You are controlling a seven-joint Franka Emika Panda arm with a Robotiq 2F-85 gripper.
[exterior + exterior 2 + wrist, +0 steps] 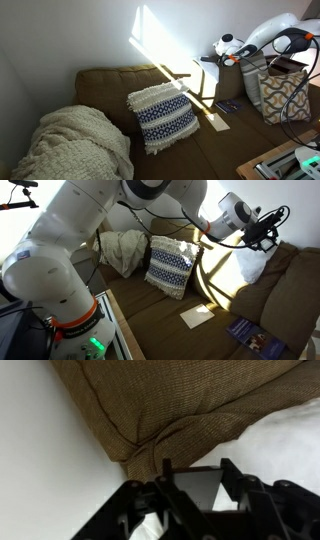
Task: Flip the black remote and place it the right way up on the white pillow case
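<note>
The robot's gripper needs to let go of the black remote, now high over the sofa's back corner, on the white pillow case leaning against the sofa's back (199, 64), near the wall.
My gripper (268, 232) hangs high over the brown sofa's back corner; it also shows in an exterior view (226, 47). In the wrist view the fingers (190, 495) are closed on a flat dark grey slab, which looks like the black remote (195, 488). The remote can be made out in the first exterior view, held over the white pillow. A small white card lies flat on the seat, well below and to the side of the gripper. It shows as a small bright patch in an exterior view (216, 121).
A blue-patterned fringed cushion (163, 115) leans on the sofa back, with a cream blanket (75, 145) beside it. A dark blue booklet (250, 332) lies on the seat. A white pillow (252, 268) sits under the gripper. Another patterned cushion (283, 95) stands on the sofa.
</note>
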